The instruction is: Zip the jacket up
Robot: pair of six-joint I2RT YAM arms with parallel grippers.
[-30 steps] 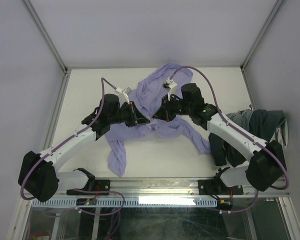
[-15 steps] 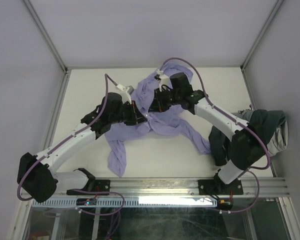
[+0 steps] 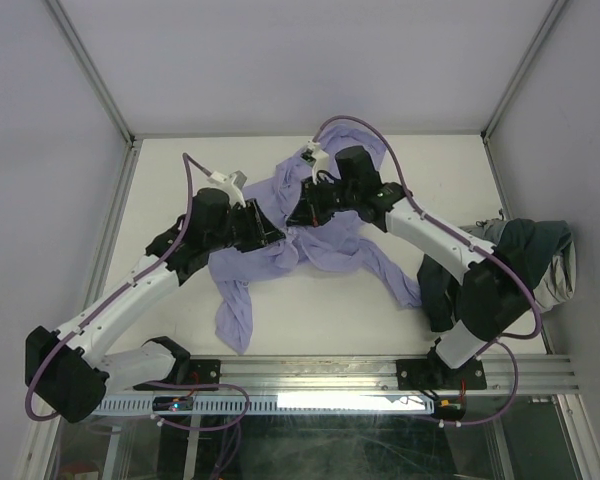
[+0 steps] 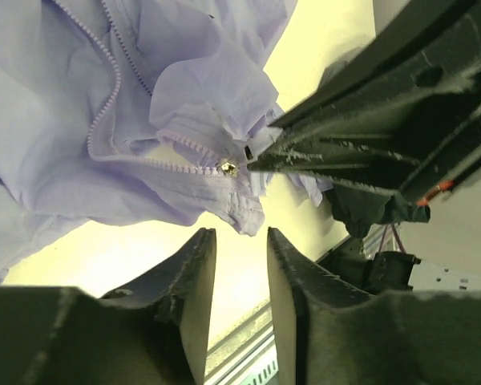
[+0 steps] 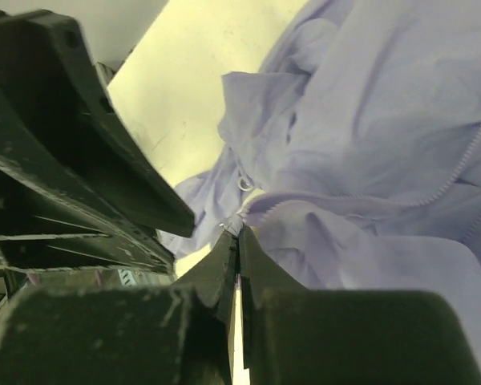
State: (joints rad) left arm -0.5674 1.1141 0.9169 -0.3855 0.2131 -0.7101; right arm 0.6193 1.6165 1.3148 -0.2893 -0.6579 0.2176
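Observation:
The jacket's bottom corner is loose below the metal slider, so the robot's left gripper needs to pinch that corner [image 4: 246, 217] to hold it steady before the right gripper pulls the slider.
The lavender jacket [image 3: 340, 245] lies crumpled mid-table, one sleeve [image 3: 235, 310] trailing toward the near edge. My right gripper [image 3: 296, 218] is shut on the jacket's zipper pull [image 5: 248, 210] and pinches the tab at its fingertips [image 5: 238, 233]. In the left wrist view the jacket [image 4: 64, 120] hangs above, with its zipper teeth and a small metal slider [image 4: 228, 167] at the tips of the right gripper's fingers [image 4: 345, 144]. My left gripper [image 4: 240, 241] is open and empty just below that hem, and close to the right gripper in the top view [image 3: 282, 238].
A dark grey-green bunched garment [image 3: 510, 260] lies at the table's right edge beside the right arm. White walls and a metal frame enclose the table. The near rail [image 3: 310, 372] runs along the front.
The right gripper moved toward the far left, pulling the jacket with it. The left arm drew back to the left, and its gripper now stands open beside the hem.

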